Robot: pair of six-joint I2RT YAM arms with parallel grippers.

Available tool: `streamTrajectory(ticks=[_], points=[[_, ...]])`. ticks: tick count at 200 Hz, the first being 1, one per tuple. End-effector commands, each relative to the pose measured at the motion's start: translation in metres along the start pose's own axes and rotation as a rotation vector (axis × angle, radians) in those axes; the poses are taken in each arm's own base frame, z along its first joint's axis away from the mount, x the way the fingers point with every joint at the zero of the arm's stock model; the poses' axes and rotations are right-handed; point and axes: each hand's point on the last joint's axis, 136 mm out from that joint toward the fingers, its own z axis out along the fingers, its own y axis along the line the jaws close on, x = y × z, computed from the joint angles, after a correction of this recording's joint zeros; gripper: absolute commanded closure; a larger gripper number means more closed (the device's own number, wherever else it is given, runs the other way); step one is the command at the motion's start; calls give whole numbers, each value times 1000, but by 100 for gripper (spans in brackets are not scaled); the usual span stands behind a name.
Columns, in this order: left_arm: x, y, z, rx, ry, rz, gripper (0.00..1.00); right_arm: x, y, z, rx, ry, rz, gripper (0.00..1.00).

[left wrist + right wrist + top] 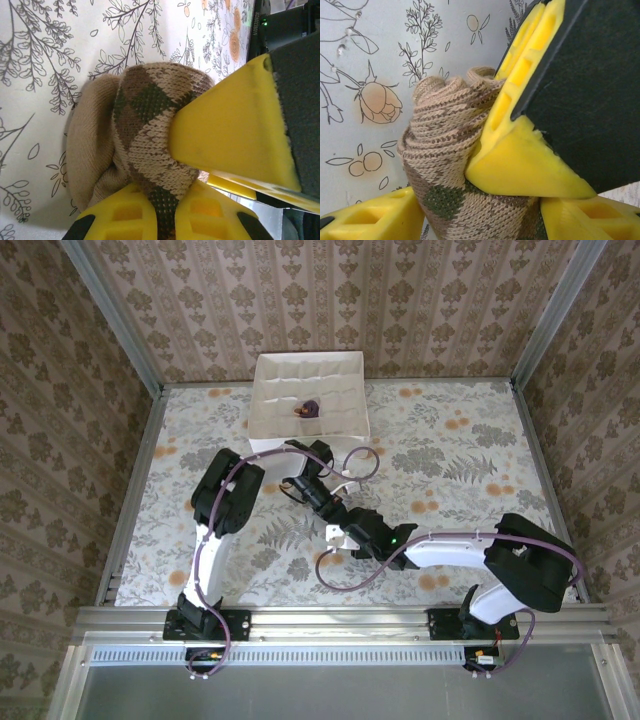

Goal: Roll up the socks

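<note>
My left gripper is pinching only a fold of the sock, so my right gripper will close around the roll and offer its coiled end (451, 94) to my left gripper.
The brown-and-tan diamond-checked sock (145, 115) is bunched into a loose roll just above the flowered table. My left gripper (167, 202) is shut on it, pinching a fold of its fabric between its yellow fingers. My right gripper (477, 200) is open, its fingers standing wide on either side of the same roll (445, 130). One right finger (230, 125) presses against the roll's side. The two grippers meet at the table's middle, left (305, 490) and right (340, 525). The dark purple sock (308, 407) lies as a small bundle in the white box (270, 375).
The white box with divided compartments stands at the back centre of the table. Metal rails (135, 490) run along the table's left and right sides. Purple cables (350, 575) loop around both arms near the middle.
</note>
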Motion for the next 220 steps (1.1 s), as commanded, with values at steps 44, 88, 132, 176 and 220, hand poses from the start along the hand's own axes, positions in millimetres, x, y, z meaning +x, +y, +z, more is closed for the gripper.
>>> streamTrajectory(ticks=[44,88,132,176,220], points=[[39,20,9,25,110,-134,100,0,7,22,-132,-40,-20,41],[35,18,4,58,75,-135,100,9,33,33,-354,-6,17,58],[28,18,-10,19,1,-96,75,15,39,28,-419,24,40,100],[14,10,-47,-72,-158,31,0,13,34,14,-440,12,150,100],[-4,4,-103,-300,-352,228,0,8,24,2,-458,-4,303,100]])
